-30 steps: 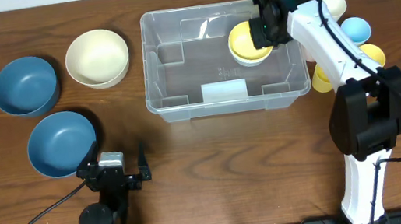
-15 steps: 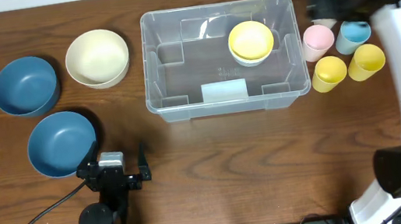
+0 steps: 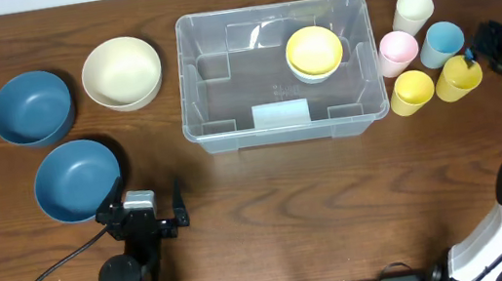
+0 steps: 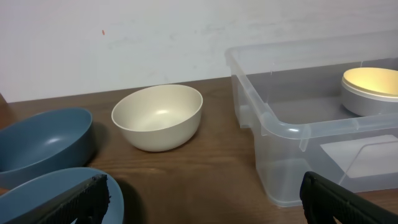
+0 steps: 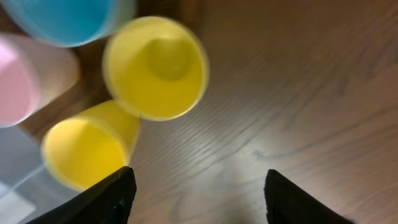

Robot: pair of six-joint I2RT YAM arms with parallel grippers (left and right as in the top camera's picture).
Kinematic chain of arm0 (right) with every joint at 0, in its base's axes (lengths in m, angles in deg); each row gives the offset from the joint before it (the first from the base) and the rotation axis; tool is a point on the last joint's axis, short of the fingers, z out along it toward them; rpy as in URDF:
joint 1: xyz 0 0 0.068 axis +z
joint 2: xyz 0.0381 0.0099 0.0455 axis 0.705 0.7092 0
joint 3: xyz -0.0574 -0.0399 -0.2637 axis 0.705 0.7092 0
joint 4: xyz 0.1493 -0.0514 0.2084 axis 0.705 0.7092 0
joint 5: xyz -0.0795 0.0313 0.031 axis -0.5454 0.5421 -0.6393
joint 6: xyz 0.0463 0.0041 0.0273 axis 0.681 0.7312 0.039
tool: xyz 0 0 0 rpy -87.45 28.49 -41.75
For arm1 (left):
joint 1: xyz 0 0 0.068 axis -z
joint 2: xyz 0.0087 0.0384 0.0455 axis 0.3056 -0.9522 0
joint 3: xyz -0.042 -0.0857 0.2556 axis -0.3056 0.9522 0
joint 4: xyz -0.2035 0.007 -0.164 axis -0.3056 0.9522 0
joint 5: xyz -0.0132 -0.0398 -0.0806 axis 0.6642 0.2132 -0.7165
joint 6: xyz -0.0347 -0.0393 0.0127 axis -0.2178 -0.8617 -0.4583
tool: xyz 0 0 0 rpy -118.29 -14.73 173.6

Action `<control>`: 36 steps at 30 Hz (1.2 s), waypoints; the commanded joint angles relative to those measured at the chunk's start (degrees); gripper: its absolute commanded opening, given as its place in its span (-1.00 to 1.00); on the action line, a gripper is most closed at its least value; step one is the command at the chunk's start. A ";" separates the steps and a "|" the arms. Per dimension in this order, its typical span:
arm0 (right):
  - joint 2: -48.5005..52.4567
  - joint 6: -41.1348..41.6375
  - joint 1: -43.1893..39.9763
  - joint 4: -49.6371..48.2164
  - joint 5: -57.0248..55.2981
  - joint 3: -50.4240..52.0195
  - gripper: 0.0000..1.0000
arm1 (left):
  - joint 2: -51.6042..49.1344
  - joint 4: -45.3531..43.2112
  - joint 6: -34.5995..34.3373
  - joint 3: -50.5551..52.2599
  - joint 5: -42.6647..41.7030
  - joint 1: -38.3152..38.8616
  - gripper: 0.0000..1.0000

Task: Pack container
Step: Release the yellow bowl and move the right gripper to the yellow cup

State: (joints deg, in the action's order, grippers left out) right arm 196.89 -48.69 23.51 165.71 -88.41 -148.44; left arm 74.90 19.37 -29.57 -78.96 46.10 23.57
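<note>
The yellow cup farther from the clear container is next for my right gripper, which should go there and close on the cup's outer rim (image 3: 480, 78) (image 5: 198, 101).
The clear container (image 3: 278, 73) stands at the table's middle back. A yellow bowl (image 3: 314, 52) sits inside it at the back right, and also shows in the left wrist view (image 4: 370, 90). My right gripper (image 3: 499, 51) is open and empty, just right of the cups, above the table. In its wrist view the gripper (image 5: 199, 199) hangs over bare wood beside two yellow cups (image 5: 155, 67). My left gripper (image 3: 148, 196) is open and empty, low at the table's front left. In its wrist view the gripper (image 4: 202, 199) faces the container (image 4: 273, 124).
A cream bowl (image 3: 121, 72) and two blue bowls (image 3: 31, 106) (image 3: 77, 179) stand left of the container. Right of it stand a cream cup (image 3: 412, 11), a pink cup (image 3: 398, 52), a light blue cup (image 3: 441, 43) and two yellow cups (image 3: 412, 91) (image 3: 458, 78).
My right gripper left the yellow bowl in the container, then swung right and forward past the cups. The left arm has not moved.
</note>
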 commanded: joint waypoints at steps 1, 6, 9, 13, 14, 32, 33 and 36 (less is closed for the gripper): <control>-0.48 0.94 -1.53 -3.23 2.29 5.05 0.31 | 0.28 2.03 0.55 1.01 0.70 -0.24 0.96; -0.48 0.96 -1.60 -11.34 2.47 12.61 0.18 | 0.28 2.03 0.55 1.01 0.68 -0.26 0.96; -0.46 1.01 -1.62 -15.89 2.91 16.33 0.14 | 0.28 2.03 0.55 1.01 0.70 -0.26 0.96; -0.44 0.98 -1.62 -20.39 2.89 19.23 0.08 | 0.28 2.03 0.55 1.01 0.68 -0.24 0.96; -0.42 0.98 -1.62 -20.83 2.89 19.34 0.07 | 0.28 2.03 0.55 1.01 0.70 -0.24 0.96; -0.20 0.94 -1.55 -23.78 1.33 19.93 -0.59 | 0.28 2.03 0.55 1.01 0.70 -0.24 0.96; -0.20 0.94 -1.55 -24.13 1.20 20.31 -0.66 | 0.28 2.03 0.55 1.01 0.70 -0.24 0.96; -0.20 0.96 -1.53 -25.22 1.14 21.68 -0.90 | 0.28 2.03 0.55 1.01 0.70 -0.24 0.96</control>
State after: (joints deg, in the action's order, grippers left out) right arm 196.89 -47.93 21.84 140.92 -86.49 -128.39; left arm 74.90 19.37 -29.57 -78.96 46.10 23.57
